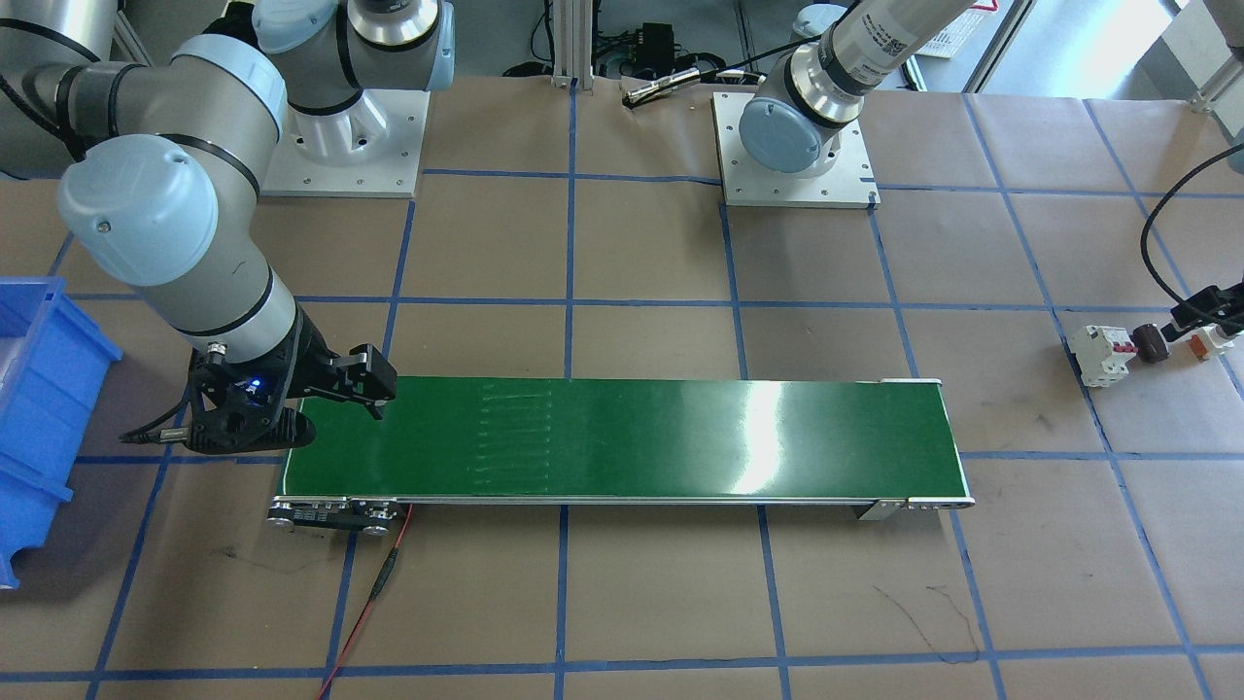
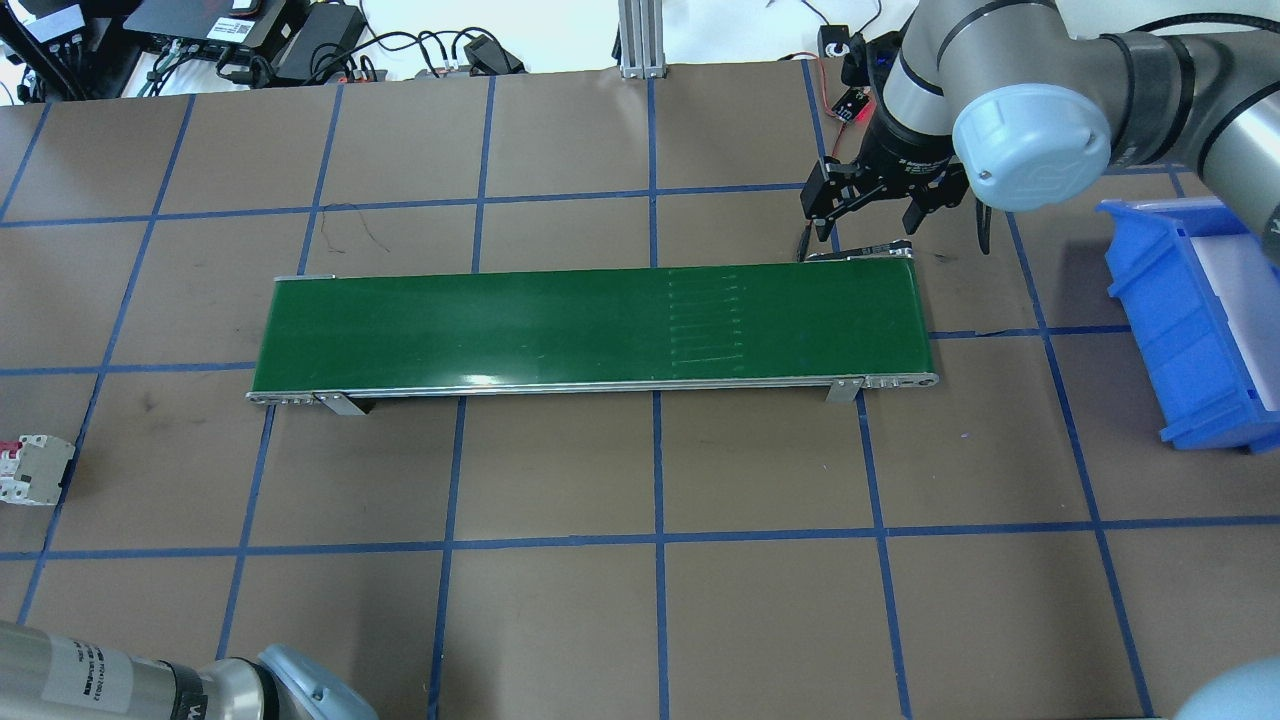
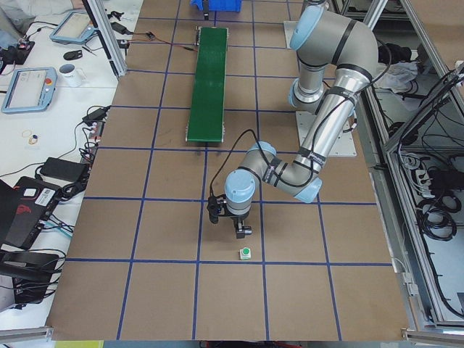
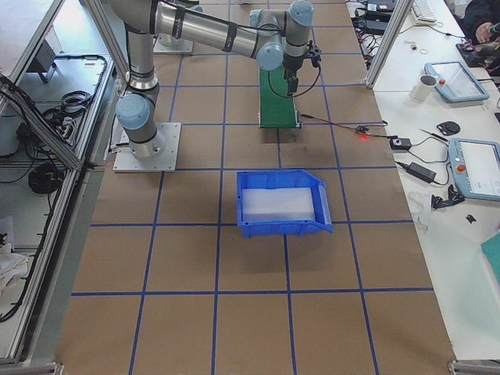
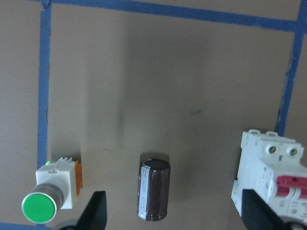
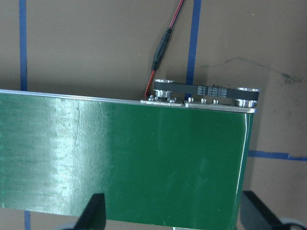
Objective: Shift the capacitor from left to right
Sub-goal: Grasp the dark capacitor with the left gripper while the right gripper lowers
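Next, I close my left gripper across the middle of the capacitor's body (image 1: 1151, 344) (image 5: 153, 192), between the white-orange button and the white breaker.
The capacitor (image 5: 154, 189), a stubby dark brown cylinder with a pale grey stripe, lies on the brown paper between a white-orange button with a green cap (image 5: 50, 194) and a white breaker with a red switch (image 5: 271, 175). My left gripper (image 5: 175, 213) is open just above it, with one finger on each side of the capacitor. In the front-facing view the capacitor (image 1: 1153, 342) sits at the far right beside the left gripper (image 1: 1205, 313). My right gripper (image 2: 868, 225) is open and empty over the far edge of the green conveyor belt (image 2: 590, 325), near its right end.
A blue bin (image 2: 1190, 320) stands on the table to the right of the belt. A red wire (image 1: 374, 593) runs from the belt's motor end (image 6: 206, 91). The breaker (image 2: 30, 470) shows at the overhead view's left edge.
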Robot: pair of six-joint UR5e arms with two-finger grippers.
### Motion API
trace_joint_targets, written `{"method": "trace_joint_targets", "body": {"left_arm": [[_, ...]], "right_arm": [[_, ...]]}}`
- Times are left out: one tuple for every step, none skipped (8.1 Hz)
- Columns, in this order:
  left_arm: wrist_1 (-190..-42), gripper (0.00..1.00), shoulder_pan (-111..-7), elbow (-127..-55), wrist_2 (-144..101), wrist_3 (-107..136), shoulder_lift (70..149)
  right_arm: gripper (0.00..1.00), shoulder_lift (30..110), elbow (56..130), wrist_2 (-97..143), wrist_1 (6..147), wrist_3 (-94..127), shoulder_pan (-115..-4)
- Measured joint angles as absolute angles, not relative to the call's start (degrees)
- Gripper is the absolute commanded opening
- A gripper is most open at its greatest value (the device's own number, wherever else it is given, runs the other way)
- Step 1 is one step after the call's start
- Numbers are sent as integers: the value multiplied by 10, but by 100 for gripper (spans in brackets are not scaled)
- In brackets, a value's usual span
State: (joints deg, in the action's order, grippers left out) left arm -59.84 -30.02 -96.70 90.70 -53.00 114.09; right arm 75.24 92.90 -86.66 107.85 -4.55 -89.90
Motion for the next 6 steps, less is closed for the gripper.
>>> {"method": "trace_joint_targets", "body": {"left_arm": [[-594, 100, -299, -969, 907, -537, 1149], [-592, 100, -299, -970, 907, -541, 1154], [-590, 100, -298, -971, 907, -543, 1159], [-589, 100, -298, -971, 908, -543, 1165], [-588, 100, -297, -972, 908, -543, 1169], [-588, 100, -297, -972, 908, -543, 1172]], "right_arm": [[100, 745, 929, -851, 1097, -45, -899], [100, 741, 929, -819, 1107, -36, -899], [100, 737, 930, -800, 1111, -19, -899], [100, 729, 931, -790, 1112, -7, -899], [100, 725, 932, -785, 1109, -6, -899], [100, 723, 933, -782, 1106, -6, -899]]}}
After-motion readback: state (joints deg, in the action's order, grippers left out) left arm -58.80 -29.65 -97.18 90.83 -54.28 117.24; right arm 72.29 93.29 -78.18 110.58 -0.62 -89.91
